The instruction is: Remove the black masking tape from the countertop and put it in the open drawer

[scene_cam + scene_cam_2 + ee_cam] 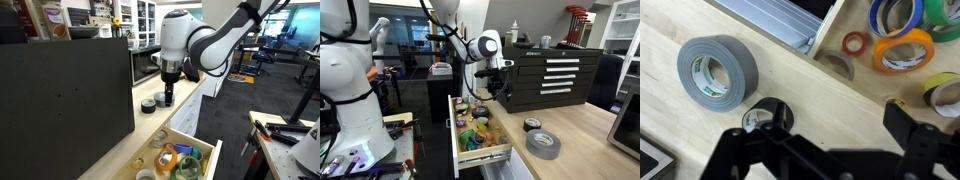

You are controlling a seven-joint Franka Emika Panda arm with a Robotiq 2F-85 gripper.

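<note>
My gripper is going to close on the black masking tape's side (152,106) (788,116) that is nearest the open drawer, with one finger inside the ring and the other outside.
The black masking tape (768,117) lies flat on the beige countertop (790,60), next to a bigger grey roll (718,70). It shows in both exterior views (148,106) (532,124). My gripper (840,115) is open and empty. It hangs above the countertop between the black tape and the open drawer (826,35), with one finger partly covering the tape's edge. In both exterior views the gripper (168,97) (498,90) points down just beside the tape. The open drawer (208,160) (485,154) holds several coloured tape rolls.
The grey roll (543,144) lies close to the black tape, nearer the counter's front. A tall black panel (60,90) stands along the counter. A black tool chest (545,78) is behind. A metal appliance (625,125) sits at the counter's end.
</note>
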